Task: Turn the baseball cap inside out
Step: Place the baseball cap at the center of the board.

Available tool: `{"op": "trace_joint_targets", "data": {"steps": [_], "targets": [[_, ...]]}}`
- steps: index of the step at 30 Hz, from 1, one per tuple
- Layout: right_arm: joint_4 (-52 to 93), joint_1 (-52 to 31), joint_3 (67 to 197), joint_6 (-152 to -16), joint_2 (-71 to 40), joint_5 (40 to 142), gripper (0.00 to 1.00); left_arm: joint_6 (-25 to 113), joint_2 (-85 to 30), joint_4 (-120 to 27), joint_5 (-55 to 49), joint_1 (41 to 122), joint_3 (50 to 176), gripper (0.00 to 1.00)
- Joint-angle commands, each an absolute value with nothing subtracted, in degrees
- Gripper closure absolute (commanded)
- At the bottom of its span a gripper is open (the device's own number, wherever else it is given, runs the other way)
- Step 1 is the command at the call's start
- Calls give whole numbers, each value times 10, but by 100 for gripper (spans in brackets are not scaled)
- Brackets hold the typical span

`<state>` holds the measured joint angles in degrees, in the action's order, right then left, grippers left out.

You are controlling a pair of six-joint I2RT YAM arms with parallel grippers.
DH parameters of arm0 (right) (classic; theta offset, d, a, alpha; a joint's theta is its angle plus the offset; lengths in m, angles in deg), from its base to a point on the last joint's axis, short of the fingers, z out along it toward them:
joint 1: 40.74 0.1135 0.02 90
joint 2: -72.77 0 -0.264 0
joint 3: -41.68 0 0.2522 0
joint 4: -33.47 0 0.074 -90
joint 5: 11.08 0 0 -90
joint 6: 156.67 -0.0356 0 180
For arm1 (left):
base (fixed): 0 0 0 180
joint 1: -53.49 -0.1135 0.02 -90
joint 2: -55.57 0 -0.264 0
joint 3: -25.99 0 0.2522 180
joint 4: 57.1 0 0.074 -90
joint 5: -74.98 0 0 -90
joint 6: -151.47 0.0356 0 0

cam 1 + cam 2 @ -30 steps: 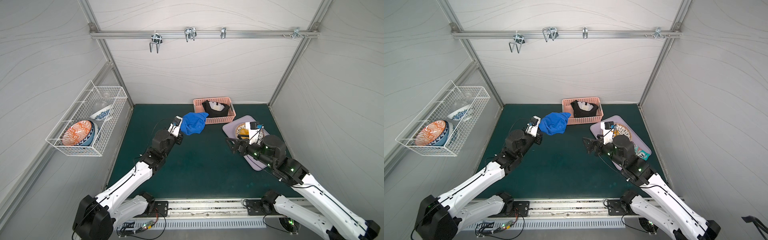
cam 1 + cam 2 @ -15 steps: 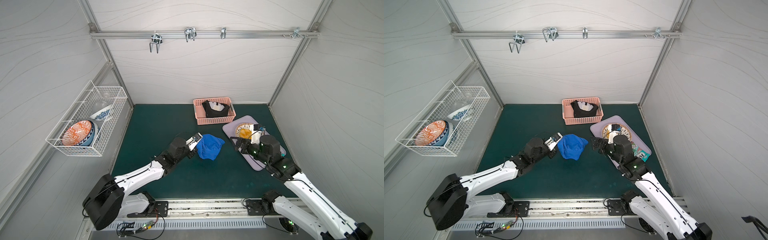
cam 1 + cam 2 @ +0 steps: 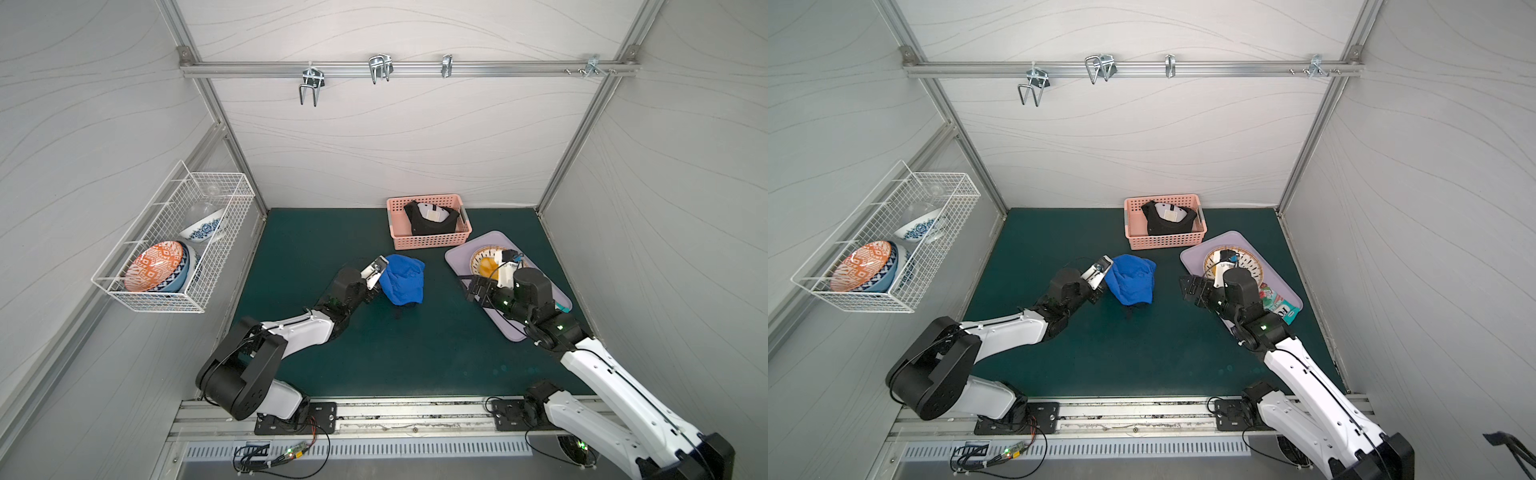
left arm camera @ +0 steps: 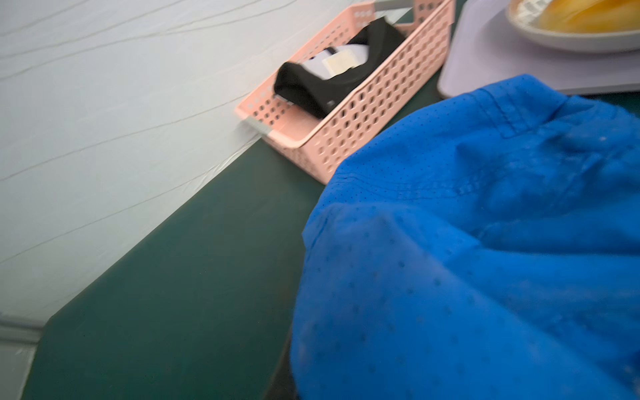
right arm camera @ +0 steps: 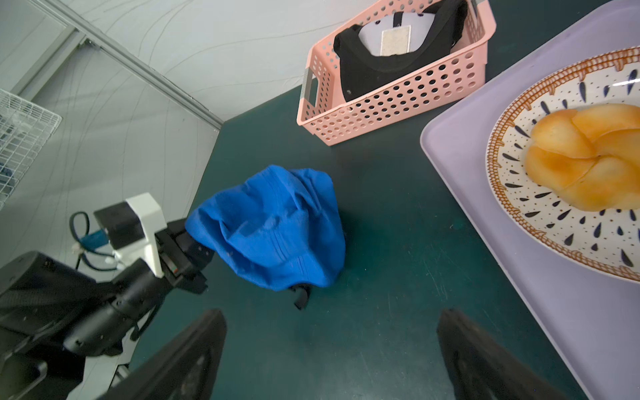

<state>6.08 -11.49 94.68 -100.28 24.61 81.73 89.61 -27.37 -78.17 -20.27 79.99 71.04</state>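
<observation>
The blue cap hangs crumpled by its edge from my left gripper, so I should put the cap down and take it near the black strap [image 5: 302, 296].
The blue baseball cap [image 3: 403, 282] [image 3: 1131, 279] hangs crumpled over the middle of the green mat, a black strap [image 5: 301, 298] dangling under it. My left gripper [image 3: 374, 293] [image 5: 194, 249] is shut on the cap's left edge, its fingertips buried in the fabric. In the left wrist view the cap [image 4: 467, 259] fills the near side and hides the jaws. My right gripper [image 3: 473, 289] [image 5: 329, 322] stands open and empty to the right of the cap [image 5: 273, 228], apart from it, by the tray's near-left edge.
A pink basket [image 3: 430, 245] holding a black cap sits at the back of the mat. A purple tray [image 3: 540, 320] at the right carries a patterned plate [image 5: 540, 214] with bread. A wire basket [image 3: 174, 245] of bowls hangs on the left wall.
My left arm has lowered the cap over the mat's middle. The right gripper has stayed open and has hardly moved.
</observation>
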Motion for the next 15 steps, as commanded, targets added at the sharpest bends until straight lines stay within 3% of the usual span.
{"op": "trace_joint_targets", "data": {"steps": [1,15], "targets": [[76,-117,941,-982,235,850,1,949,-272,-775,-158,777,697,100],[89,-80,929,-923,160,873,1,1091,-289,-658,-207,721,695,100]]}}
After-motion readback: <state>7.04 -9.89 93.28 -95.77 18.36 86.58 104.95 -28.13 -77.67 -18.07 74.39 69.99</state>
